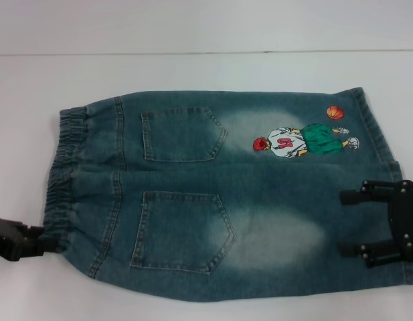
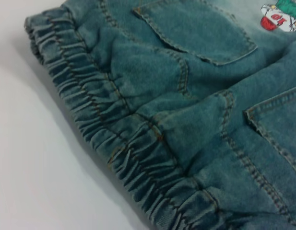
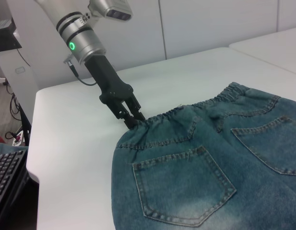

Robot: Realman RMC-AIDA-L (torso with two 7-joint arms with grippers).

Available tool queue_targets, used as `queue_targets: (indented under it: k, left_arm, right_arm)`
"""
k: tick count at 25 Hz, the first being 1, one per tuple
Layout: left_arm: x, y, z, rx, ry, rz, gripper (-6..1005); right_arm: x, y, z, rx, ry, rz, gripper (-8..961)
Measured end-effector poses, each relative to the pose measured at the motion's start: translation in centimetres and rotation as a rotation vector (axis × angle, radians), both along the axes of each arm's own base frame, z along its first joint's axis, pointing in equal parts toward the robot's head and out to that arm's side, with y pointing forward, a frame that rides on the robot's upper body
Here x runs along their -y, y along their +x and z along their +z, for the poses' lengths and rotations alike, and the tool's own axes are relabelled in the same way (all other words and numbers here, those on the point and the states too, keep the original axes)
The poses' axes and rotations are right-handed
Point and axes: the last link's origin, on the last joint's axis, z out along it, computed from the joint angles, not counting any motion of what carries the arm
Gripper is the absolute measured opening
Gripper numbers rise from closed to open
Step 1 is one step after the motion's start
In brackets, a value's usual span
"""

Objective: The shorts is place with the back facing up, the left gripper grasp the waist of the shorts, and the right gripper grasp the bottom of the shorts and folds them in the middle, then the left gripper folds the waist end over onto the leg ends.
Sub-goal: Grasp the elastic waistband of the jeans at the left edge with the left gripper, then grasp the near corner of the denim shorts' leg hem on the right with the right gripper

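Next, my right gripper needs to close on the near corner of the near leg's hem (image 1: 411, 273) on the denim shorts.
The denim shorts (image 1: 219, 194) lie flat on the white table, back up, with both patch pockets showing. The elastic waist (image 1: 65, 167) is on the left and the leg hems (image 1: 387, 134) on the right, by the embroidered cartoon (image 1: 303, 139). My left gripper (image 1: 37, 239) is at the near corner of the waist. The right wrist view shows this left gripper (image 3: 134, 120) pinched shut on the waistband edge (image 3: 205, 101). My right gripper (image 1: 350, 224) hovers open over the near leg by its hem, fingers pointing toward the waist. In the left wrist view the waistband (image 2: 114, 143) runs diagonally across the picture.
The white table (image 1: 193, 67) extends behind and left of the shorts. It continues below the near leg, its near edge out of view. In the right wrist view a keyboard (image 3: 6, 167) sits off the table's end and a second white table (image 3: 277, 40) stands beyond.
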Motion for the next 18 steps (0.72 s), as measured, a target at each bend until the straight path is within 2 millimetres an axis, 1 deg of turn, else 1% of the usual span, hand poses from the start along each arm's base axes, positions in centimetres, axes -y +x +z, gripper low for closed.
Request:
queue_targets:
  k: [1,7,12,14,16,18]
  left_arm:
    - [0.0,0.0,0.0,-0.003,0.000,0.003,486]
    - [-0.1,0.0,-0.1,-0.008,0.004,0.012,316]
    - [-0.1,0.2,-0.1,-0.004,0.003,0.007,195]
    - [-0.3,0.3,0.1,-0.003,0.009,0.007,181]
    - [-0.4,0.6,0.3,-0.004,0.015,0.004,167]
    - [-0.6,1.4,0.7,0.000,0.025,-0.008,153]
  right_arm:
    - [0.0,0.0,0.0,0.000,-0.001,0.000,947]
    - [0.0,0.0,0.0,0.000,0.000,0.000,943]
    - [0.2,0.2,0.2,-0.003,0.010,-0.008,942]
    - [0.3,0.4,0.3,-0.006,0.016,-0.014,942]
    - [0.4,0.6,0.5,-0.013,0.027,-0.030,889]
    - [0.5,0.8,1.0,-0.024,0.042,-0.054,836]
